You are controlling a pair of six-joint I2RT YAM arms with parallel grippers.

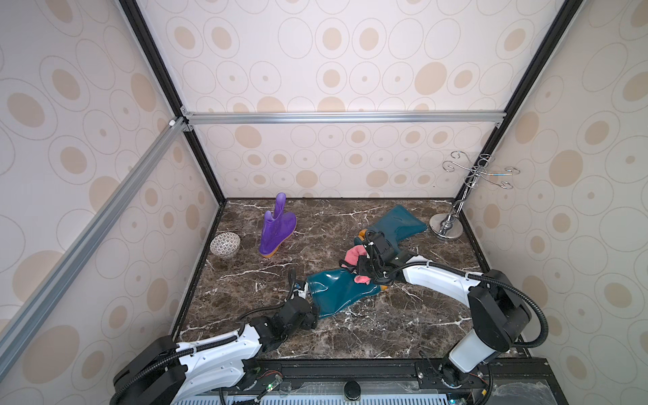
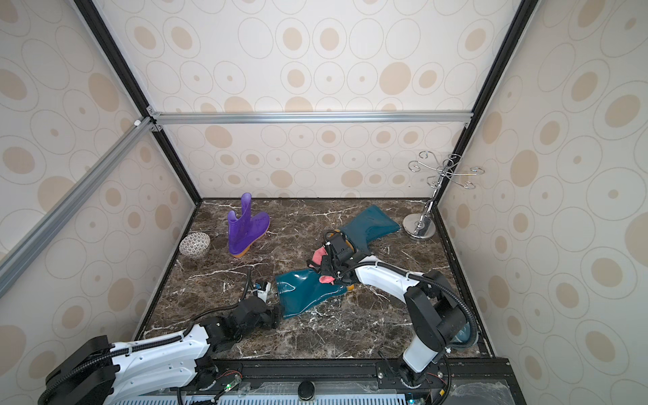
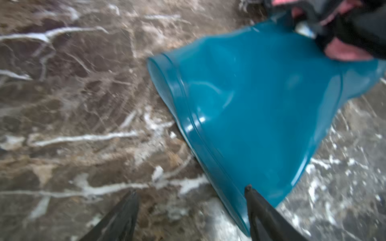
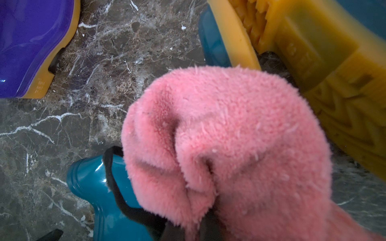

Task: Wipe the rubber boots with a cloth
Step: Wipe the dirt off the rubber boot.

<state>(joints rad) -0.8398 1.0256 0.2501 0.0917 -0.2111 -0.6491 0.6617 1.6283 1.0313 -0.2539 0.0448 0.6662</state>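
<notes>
The near teal boot's rim corner lies under a finger of the left gripper, so the robot should reach further over and pinch the boot's rim [image 3: 225, 193] before wiping.
A teal rubber boot [image 1: 336, 291] [image 2: 305, 291] [image 3: 250, 94] lies on its side mid-table. My left gripper [image 1: 314, 312] [image 2: 277, 312] [image 3: 191, 189] stands open at its shaft rim, one finger over the rim's corner and holding nothing. My right gripper [image 1: 361, 267] [image 2: 324, 268] [image 4: 206, 225] is shut on the pink cloth [image 1: 354, 256] [image 2: 318, 255] [image 4: 229, 135] above this boot's foot end. A second teal boot [image 1: 396, 222] [image 2: 371, 224] lies behind, its yellow sole [image 4: 313, 62] facing my right wrist. The purple boot [image 1: 277, 228] [image 2: 245, 228] [image 4: 31, 41] stands at back left.
A patterned bowl [image 1: 225, 244] [image 2: 194, 244] sits by the left wall. A chrome hook stand [image 1: 445, 224] [image 2: 419, 224] occupies the back right corner. Patterned walls close in the marble table [image 1: 350, 336] on three sides.
</notes>
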